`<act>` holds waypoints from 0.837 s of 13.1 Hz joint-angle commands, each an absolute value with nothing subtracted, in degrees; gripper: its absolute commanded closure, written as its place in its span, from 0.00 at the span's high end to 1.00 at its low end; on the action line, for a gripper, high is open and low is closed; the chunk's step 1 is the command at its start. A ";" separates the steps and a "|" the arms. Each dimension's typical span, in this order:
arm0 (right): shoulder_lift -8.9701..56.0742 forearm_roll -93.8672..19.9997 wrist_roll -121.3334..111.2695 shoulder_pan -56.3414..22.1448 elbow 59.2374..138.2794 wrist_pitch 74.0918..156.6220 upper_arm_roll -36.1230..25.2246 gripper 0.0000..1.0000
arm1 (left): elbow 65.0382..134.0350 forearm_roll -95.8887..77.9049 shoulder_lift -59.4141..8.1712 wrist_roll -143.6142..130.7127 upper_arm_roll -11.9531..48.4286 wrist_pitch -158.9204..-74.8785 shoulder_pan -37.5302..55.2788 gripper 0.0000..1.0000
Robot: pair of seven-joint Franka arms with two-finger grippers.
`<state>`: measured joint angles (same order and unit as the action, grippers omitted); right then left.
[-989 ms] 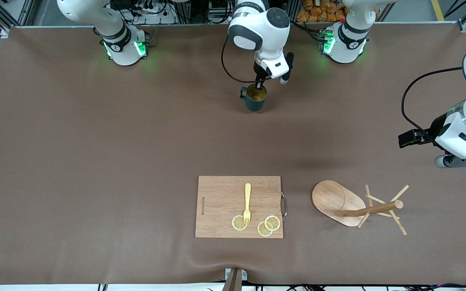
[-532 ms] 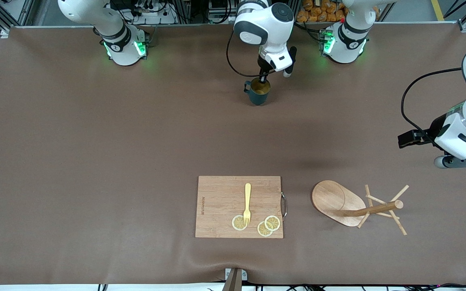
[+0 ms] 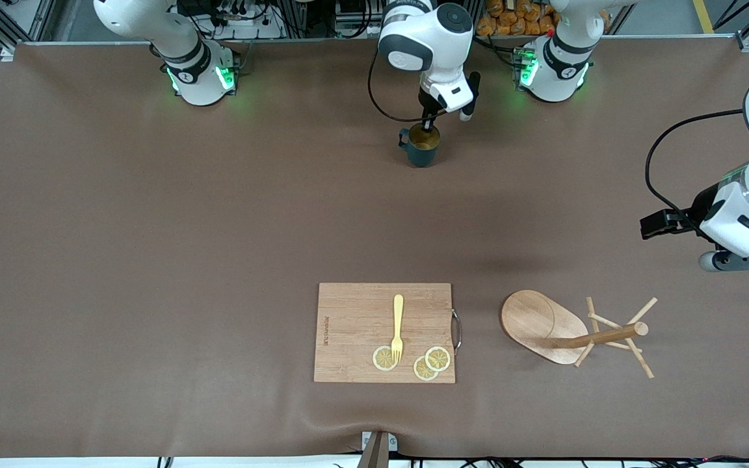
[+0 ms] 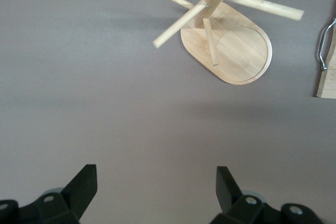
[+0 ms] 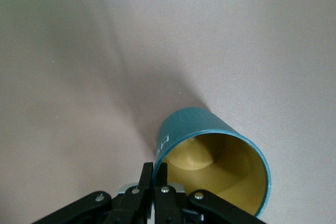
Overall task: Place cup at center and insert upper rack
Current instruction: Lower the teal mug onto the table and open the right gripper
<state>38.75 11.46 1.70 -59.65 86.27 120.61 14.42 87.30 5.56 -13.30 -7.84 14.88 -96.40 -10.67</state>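
Next, I set the dark teal cup down with my right gripper on the bare table (image 3: 412, 178) on my side of the cutting board, near the robots' bases.
The dark teal cup (image 3: 421, 148) with a yellowish inside hangs from my right gripper (image 3: 425, 123), over the table near the robots' bases. In the right wrist view the gripper (image 5: 154, 174) is shut on the cup's rim (image 5: 210, 150), one finger inside and one outside. The light-wood mug tree (image 3: 543, 322) stands upright on its flat base, its post (image 3: 599, 337) and pegs toward the left arm's end. My left gripper (image 3: 738, 260) waits open and empty in the air toward the left arm's end. Its wrist view shows the tree (image 4: 231, 45) far from the gripper (image 4: 155, 184).
A rectangular wooden cutting board (image 3: 355, 325) lies beside the mug tree, toward the right arm's end, with a metal handle (image 3: 457, 330). On it lie a yellow fork (image 3: 398, 325) and three lemon slices (image 3: 426, 364).
My right gripper has carried the cup toward the robots' bases and a little toward the left arm's end. The left arm has barely moved.
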 commanded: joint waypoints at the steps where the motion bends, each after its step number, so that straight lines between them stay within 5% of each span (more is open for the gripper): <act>1: 38.85 12.74 2.90 -59.33 86.13 120.67 13.98 0.00 | 86.04 5.98 -13.80 -8.00 15.21 -96.15 -10.90 1.00; 9: 39.55 12.74 2.99 -57.04 86.31 121.03 12.83 0.00 | 86.05 5.89 -13.97 -8.53 15.21 -96.15 -10.72 1.00; 11: 39.55 12.83 2.99 -57.04 86.31 121.03 12.83 0.09 | 86.05 5.89 -13.97 -8.53 15.21 -96.15 -10.72 1.00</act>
